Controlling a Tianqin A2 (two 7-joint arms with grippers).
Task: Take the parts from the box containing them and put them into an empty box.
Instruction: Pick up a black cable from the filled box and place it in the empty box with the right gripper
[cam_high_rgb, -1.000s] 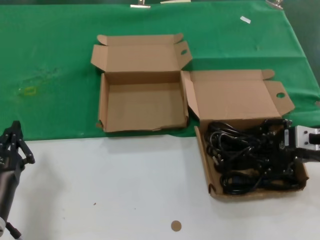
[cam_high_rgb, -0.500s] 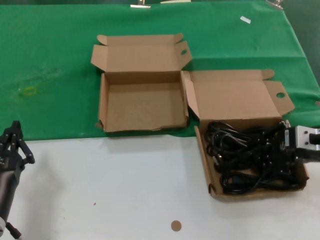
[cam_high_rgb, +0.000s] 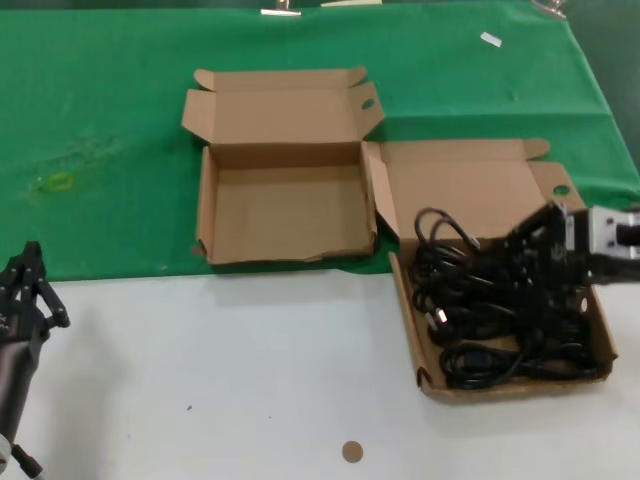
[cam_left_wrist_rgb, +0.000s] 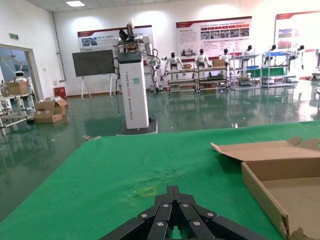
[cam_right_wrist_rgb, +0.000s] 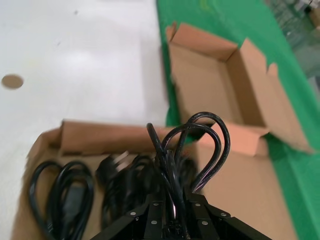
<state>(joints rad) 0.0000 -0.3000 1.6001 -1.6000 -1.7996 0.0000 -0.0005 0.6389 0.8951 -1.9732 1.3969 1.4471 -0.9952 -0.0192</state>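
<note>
The coiled cable bundle, now lifted a little above the pile, is to go on the empty box's bottom, near its back side (cam_high_rgb: 286, 199) (cam_right_wrist_rgb: 219, 91). Next, I put it down there with my right gripper.
The box holding the black power cables (cam_high_rgb: 490, 325) sits at the right, on the white table (cam_high_rgb: 250, 370), its lid (cam_high_rgb: 470, 195) open behind. My right gripper (cam_high_rgb: 545, 245) is shut on one coiled cable bundle (cam_high_rgb: 470, 255) and holds it lifted a little above the pile; in the right wrist view the loops (cam_right_wrist_rgb: 192, 150) stick out from the gripper (cam_right_wrist_rgb: 175, 212). Several other bundles (cam_right_wrist_rgb: 65, 192) lie in the box. The empty box (cam_high_rgb: 285, 210) stands open on the green cloth, also seen in the right wrist view (cam_right_wrist_rgb: 215, 85). My left gripper (cam_high_rgb: 30, 285) is shut and idle at the lower left.
A small brown disc (cam_high_rgb: 351, 451) lies near the table's front edge. The green cloth (cam_high_rgb: 100, 130) covers the far half of the table. The empty box's edge (cam_left_wrist_rgb: 265, 190) shows in the left wrist view beside the shut left gripper (cam_left_wrist_rgb: 173, 197).
My right gripper has risen and moved back, pulling one cable bundle up out of the pile. The left arm has not moved.
</note>
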